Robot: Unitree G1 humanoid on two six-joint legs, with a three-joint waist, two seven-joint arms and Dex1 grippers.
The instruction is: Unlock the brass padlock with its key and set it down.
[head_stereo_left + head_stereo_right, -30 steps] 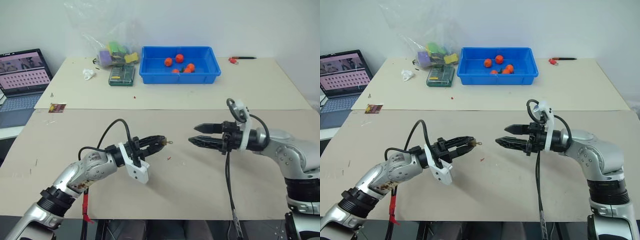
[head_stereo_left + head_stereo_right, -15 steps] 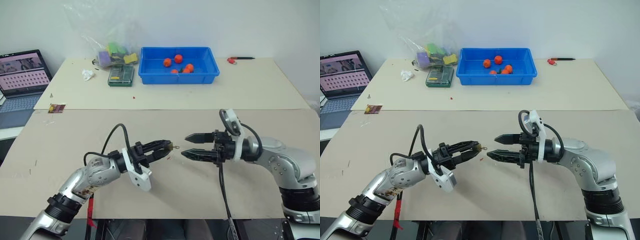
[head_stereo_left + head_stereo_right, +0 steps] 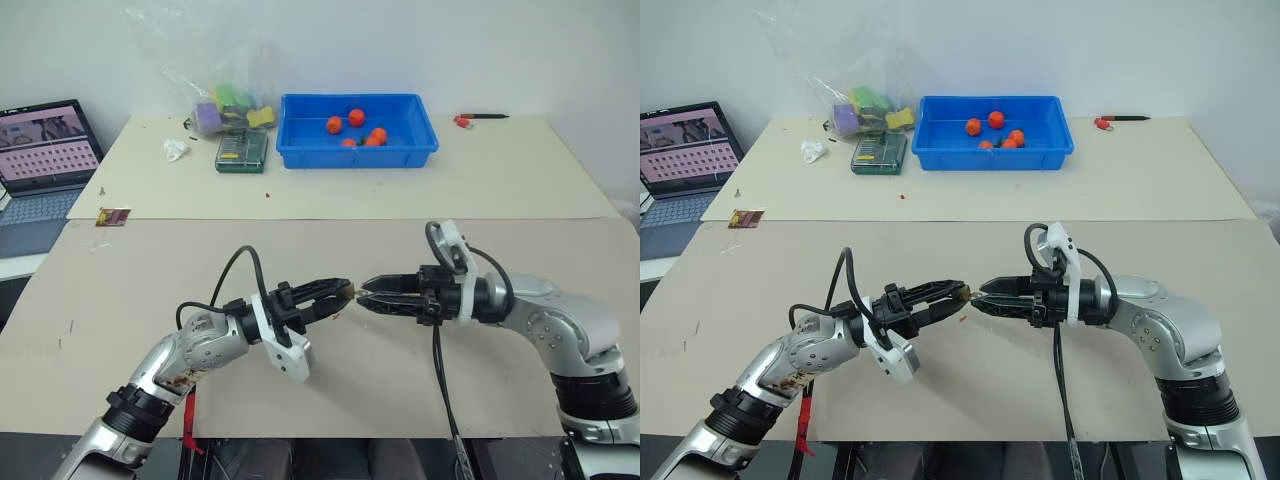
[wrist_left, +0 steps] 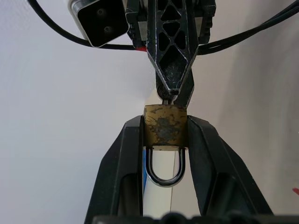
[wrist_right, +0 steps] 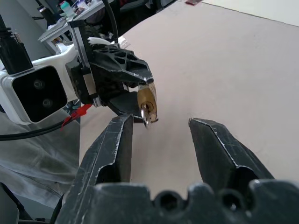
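My left fingers box in the padlock's shackle; after turning the key, my right gripper needs to open wide and grip the padlock's body (image 5: 147, 95) to free them.
My left gripper (image 3: 343, 288) is shut on the brass padlock (image 4: 163, 125), pinching the yellow body from both sides, with the silvery shackle (image 4: 163, 175) pointing back toward its wrist. A small key (image 5: 147, 116) sticks out of the lock's free end. My right gripper (image 3: 366, 293) faces it tip to tip above the middle of the near table. Its fingers (image 5: 119, 140) stand partly apart on either side of the key, and a gap shows between each of them and the key.
On the far table stand a blue bin (image 3: 300, 152) holding orange pieces, a green box (image 3: 244, 150) and a plastic bag of toys (image 3: 222, 100). A laptop (image 3: 45, 150) sits at the far left, a black pen beside a small red object (image 3: 480, 120) at the far right.
My right gripper has moved left up to the padlock's key end and its fingers have narrowed from wide open. The left gripper has kept its hold on the padlock.
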